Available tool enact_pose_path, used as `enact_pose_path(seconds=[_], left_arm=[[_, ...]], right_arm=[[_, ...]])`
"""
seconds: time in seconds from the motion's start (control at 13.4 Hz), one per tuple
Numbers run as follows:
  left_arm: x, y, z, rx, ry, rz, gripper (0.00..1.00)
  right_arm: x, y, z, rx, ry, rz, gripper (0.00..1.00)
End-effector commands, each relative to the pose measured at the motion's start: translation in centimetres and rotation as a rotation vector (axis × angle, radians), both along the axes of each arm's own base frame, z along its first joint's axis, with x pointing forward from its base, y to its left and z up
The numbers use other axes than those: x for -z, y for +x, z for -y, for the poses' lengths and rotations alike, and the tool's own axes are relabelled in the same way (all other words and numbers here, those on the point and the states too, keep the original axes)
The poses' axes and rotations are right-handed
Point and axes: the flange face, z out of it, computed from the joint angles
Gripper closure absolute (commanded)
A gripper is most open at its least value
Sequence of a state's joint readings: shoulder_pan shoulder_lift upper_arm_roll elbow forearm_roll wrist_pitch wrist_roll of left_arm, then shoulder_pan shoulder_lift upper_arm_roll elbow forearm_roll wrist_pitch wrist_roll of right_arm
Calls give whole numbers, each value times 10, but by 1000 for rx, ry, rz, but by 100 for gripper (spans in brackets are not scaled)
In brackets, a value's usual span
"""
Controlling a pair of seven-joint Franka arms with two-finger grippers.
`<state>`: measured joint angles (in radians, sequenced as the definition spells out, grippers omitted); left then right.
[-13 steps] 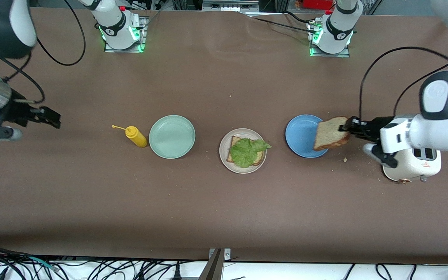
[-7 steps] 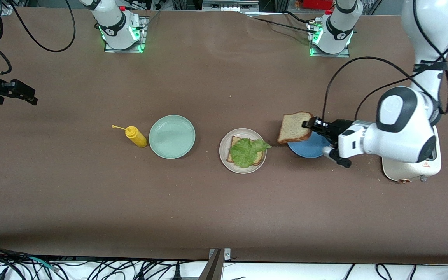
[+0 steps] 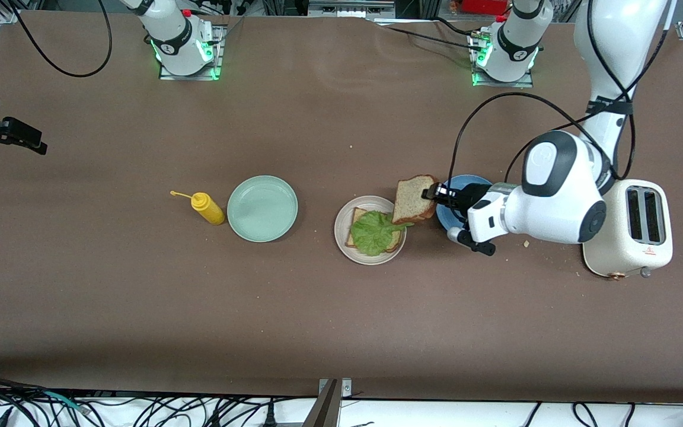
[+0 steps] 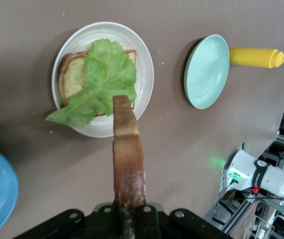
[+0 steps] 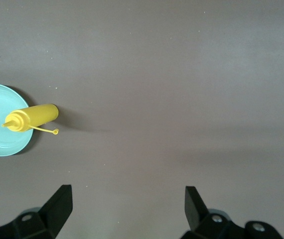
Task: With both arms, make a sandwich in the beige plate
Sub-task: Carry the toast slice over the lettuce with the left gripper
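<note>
The second bread slice, held on edge over the plate's rim, will be let go by my left gripper on top of the green lettuce leaf point(image 3: 374, 218) point(image 4: 96, 96) in the beige plate.
The beige plate point(image 3: 341, 237) sits mid-table and holds a bread slice point(image 3: 356, 220) under a ruffled green lettuce leaf point(image 3: 377, 230). My left gripper point(image 3: 433, 193) is shut on a second bread slice point(image 3: 412, 198), held on edge in the air over the plate's rim at the left arm's end. The left wrist view shows this slice point(image 4: 128, 159) edge-on above the plate point(image 4: 144, 64) and lettuce point(image 4: 104, 74), clamped in the left gripper point(image 4: 129, 219). My right gripper point(image 3: 21, 139) is open and empty, waiting over the table at the right arm's end; its fingers point(image 5: 60, 204) stand wide apart.
A blue plate point(image 3: 457, 185) lies under the left gripper's wrist. A mint-green plate point(image 3: 262, 208) and a yellow mustard bottle point(image 3: 207, 208) lie toward the right arm's end. A cream toaster point(image 3: 635, 231) stands toward the left arm's end. Crumbs lie near it.
My left gripper has carried the bread slice from over the blue plate to the beige plate's rim. The right gripper has drawn back toward its table end.
</note>
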<state>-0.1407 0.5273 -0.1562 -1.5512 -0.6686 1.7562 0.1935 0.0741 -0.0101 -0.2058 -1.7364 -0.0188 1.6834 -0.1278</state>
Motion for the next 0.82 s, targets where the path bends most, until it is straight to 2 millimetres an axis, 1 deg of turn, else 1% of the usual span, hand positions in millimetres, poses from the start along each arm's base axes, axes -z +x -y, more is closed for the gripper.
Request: enact_pose_path(seconds=[0.0, 0.07, 0.15, 0.22, 0.3, 0.37, 0.45, 0.52, 0.67, 0.75], left_arm=[[7, 3, 20, -35, -40, -12, 100], [12, 4, 27, -47, -44, -1, 100], [19, 5, 33, -53, -40, 10, 100], [31, 5, 39, -55, -36, 7, 100], [35, 5, 47, -64, -32, 26, 100], [36, 6, 54, -77, -38, 40, 100], [42, 5, 61, -91, -51, 38, 100], [45, 6, 66, -101, -61, 34, 100], [47, 5, 73, -125, -100, 7, 100], [53, 4, 73, -128, -102, -3, 100]], right_arm=[[-16, 12, -8, -14, 9, 32, 0], [-21, 14, -11, 29, 6, 43, 0], [-19, 16, -15, 92, 5, 41, 0], [-18, 17, -24, 120, 6, 41, 0], [-18, 18, -31, 122, 6, 41, 0], [-18, 19, -43, 103, 6, 43, 0], [-18, 20, -53, 85, 3, 44, 0], [-15, 22, -58, 79, 4, 41, 0], [-20, 28, -64, 69, 5, 68, 0], [-21, 28, -64, 71, 6, 71, 0]])
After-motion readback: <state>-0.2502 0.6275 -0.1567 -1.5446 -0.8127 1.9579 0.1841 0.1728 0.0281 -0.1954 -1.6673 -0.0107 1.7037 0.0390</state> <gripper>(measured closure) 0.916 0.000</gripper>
